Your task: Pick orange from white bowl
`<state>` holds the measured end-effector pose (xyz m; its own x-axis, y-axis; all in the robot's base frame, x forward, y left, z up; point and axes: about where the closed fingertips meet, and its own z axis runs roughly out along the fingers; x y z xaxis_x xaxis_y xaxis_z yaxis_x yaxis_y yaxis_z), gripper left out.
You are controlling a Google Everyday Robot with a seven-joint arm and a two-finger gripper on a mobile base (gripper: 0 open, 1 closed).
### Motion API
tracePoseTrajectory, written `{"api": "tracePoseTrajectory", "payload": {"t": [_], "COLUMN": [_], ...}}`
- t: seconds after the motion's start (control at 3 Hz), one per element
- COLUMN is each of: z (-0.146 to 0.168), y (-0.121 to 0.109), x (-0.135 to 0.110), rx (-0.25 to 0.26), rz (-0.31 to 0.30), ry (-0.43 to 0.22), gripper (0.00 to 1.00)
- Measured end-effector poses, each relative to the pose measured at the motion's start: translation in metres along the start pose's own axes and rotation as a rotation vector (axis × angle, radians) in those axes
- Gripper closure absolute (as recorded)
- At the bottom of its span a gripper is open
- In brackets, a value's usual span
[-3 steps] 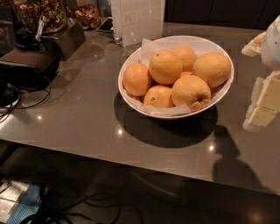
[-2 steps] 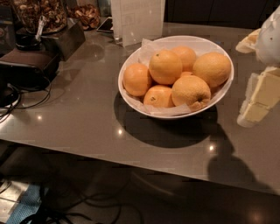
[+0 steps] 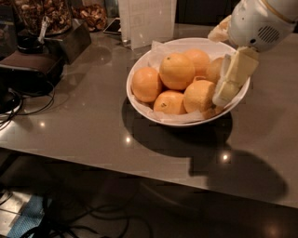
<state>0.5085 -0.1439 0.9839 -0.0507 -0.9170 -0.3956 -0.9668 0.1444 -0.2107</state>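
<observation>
My gripper is going to close around the sides of the large glossy orange (image 3: 182,70) that sits on top in the middle of the white bowl.
The white bowl (image 3: 139,104) lined with crinkled white paper stands mid-table and holds several oranges. The orange (image 3: 177,70), large, bright and glossy with a tiny dark stem dot, lies on top in the middle. My gripper (image 3: 226,58) hangs over the bowl's right side, just right of the orange. It is open and empty. One pale finger (image 3: 233,79) slants down in front of a right-hand orange (image 3: 213,69) and partly hides it. The other finger (image 3: 219,31) shows near the bowl's far rim.
A paler orange (image 3: 198,95) and two smaller deep-orange ones (image 3: 145,84) fill the bowl's front and left. A white paper holder (image 3: 148,21) stands behind the bowl. A dark device with cables (image 3: 28,69) and nut containers (image 3: 44,14) are at the left.
My gripper has moved left from beside the table's right edge to over the bowl's right side. The bowl and oranges have not shifted.
</observation>
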Motion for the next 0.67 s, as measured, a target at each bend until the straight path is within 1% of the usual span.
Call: {"api": "tracePoseTrajectory", "payload": {"t": [0.33, 0.67], "z": [0.032, 0.065], "y": [-0.021, -0.032], "x": [-0.035, -0.058], "rx": [-0.092, -0.185], "rz": [-0.045, -0.065], "ry": [-0.112, -0.181], "gripper": [0.0, 0.0]}}
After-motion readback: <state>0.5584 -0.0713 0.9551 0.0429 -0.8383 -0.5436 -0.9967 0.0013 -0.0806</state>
